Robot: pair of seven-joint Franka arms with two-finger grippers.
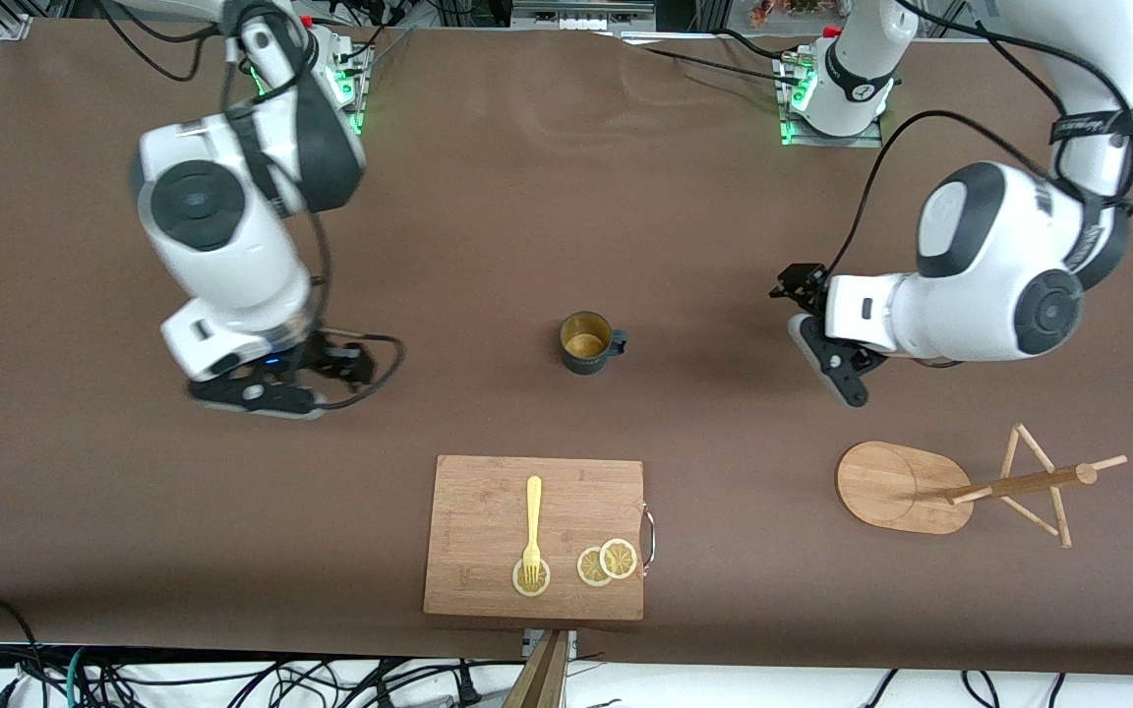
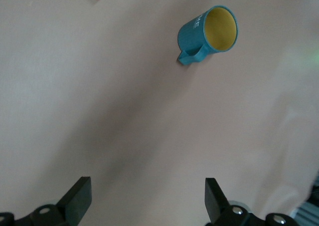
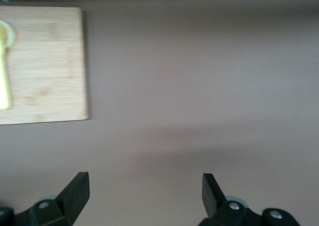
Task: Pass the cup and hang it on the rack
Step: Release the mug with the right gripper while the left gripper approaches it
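Note:
Next, my left gripper grabs the handle (image 1: pixel 618 342) (image 2: pixel 192 56) of the teal-blue cup, since the handle is turned toward it.
The teal-blue cup (image 1: pixel 587 342) stands upright on the middle of the table, its ochre inside showing and its handle turned toward the left arm's end. It also shows in the left wrist view (image 2: pixel 209 32). The bamboo rack (image 1: pixel 896 487) stands toward the left arm's end, nearer the camera than the cup. My left gripper (image 1: pixel 827 359) is open and empty over bare table between the cup and the rack; in its own view (image 2: pixel 148 198) the cup lies well ahead of it. My right gripper (image 1: pixel 257 396) is open and empty over bare table toward the right arm's end (image 3: pixel 144 193).
A bamboo cutting board (image 1: pixel 534 536) with a metal handle lies nearer the camera than the cup. It carries a yellow fork (image 1: pixel 532 526) and lemon slices (image 1: pixel 606 562). The board also shows in the right wrist view (image 3: pixel 42 66).

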